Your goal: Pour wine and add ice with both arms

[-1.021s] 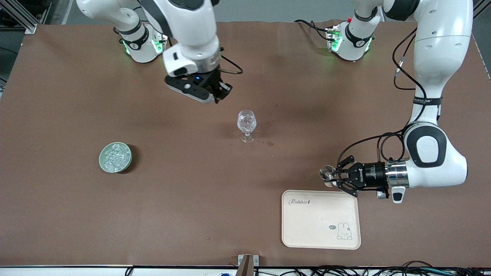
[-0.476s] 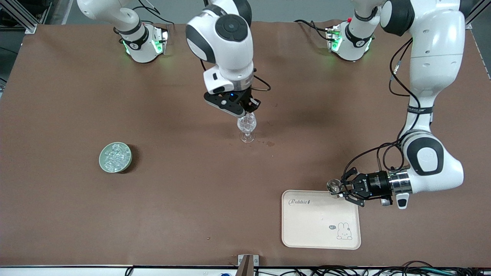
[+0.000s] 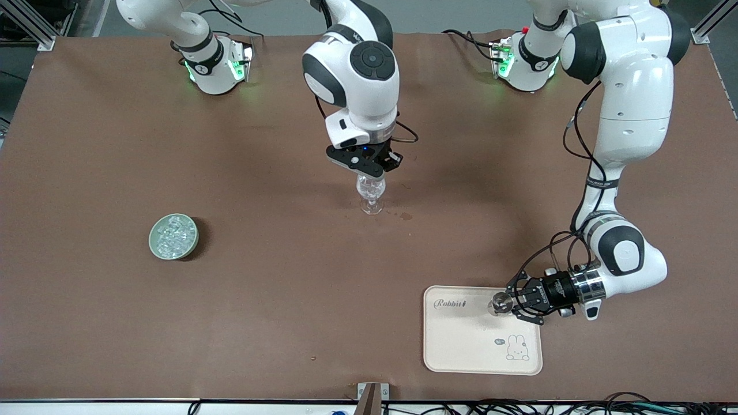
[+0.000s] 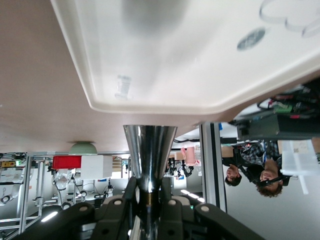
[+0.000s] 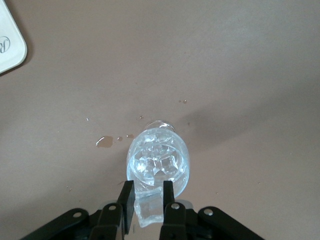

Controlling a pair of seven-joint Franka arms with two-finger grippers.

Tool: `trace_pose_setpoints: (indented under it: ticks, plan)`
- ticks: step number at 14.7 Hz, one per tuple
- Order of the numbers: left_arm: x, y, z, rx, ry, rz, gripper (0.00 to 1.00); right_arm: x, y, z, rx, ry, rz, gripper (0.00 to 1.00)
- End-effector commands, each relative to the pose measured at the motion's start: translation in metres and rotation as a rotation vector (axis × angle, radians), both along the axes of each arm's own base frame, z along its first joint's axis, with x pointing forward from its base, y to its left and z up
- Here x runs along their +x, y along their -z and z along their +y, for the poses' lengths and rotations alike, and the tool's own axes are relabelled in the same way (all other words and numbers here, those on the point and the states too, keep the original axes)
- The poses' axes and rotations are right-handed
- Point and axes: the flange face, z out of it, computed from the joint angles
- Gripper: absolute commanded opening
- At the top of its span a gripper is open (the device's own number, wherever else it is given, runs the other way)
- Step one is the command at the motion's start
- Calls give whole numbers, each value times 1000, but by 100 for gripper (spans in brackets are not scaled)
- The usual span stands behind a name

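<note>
My left gripper is going to set the metal measuring cup down on the cream tray (image 3: 490, 315) (image 4: 163, 53), between the tray's lettering and its rabbit drawing.
A clear stemmed glass (image 3: 371, 193) stands mid-table with several ice cubes in it; it also shows in the right wrist view (image 5: 157, 160). My right gripper (image 3: 372, 172) hangs just over its rim, shut on one clear ice cube (image 5: 149, 210) held between the fingers of that gripper (image 5: 148, 192). A green bowl (image 3: 173, 236) of ice sits toward the right arm's end. My left gripper (image 3: 512, 302) is shut on a shiny metal measuring cup (image 3: 499, 304) held upright over the cream tray (image 3: 481, 346). In the left wrist view this gripper (image 4: 149, 187) clamps the cup's narrow waist (image 4: 150, 145).
Small wet spots (image 3: 405, 216) lie on the brown table beside the glass's foot, also seen in the right wrist view (image 5: 104, 141). The tray bears a rabbit drawing (image 3: 517, 349). Both arm bases stand along the table edge farthest from the front camera.
My right gripper swung from over bare table to just above the glass and came lower. My left gripper carried the metal cup from beside the tray to over it.
</note>
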Motion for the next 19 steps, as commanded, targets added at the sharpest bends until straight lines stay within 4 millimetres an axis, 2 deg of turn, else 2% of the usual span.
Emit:
trace_pose_setpoints:
  ticks: [1,3,5,8,14,17,19]
  plan:
    - [9,6,-2,6,-31,-3,1,4,3,3,-9,11,-20,1]
    - [11,23,-7,38,-62,-2,1,6,6,3,-1,11,-25,1]
    - [13,27,-13,59,-66,-31,1,5,7,5,-1,10,-23,1]
    - [10,45,-15,47,-73,-51,1,5,7,4,-3,11,-22,2]
    - [7,55,-12,37,-77,-92,2,5,8,4,-12,3,-28,3]
    - [6,57,-8,26,-80,-86,7,5,14,4,-20,3,-21,5]
    - [6,55,-8,6,-76,-85,13,5,14,4,-19,3,-22,9]
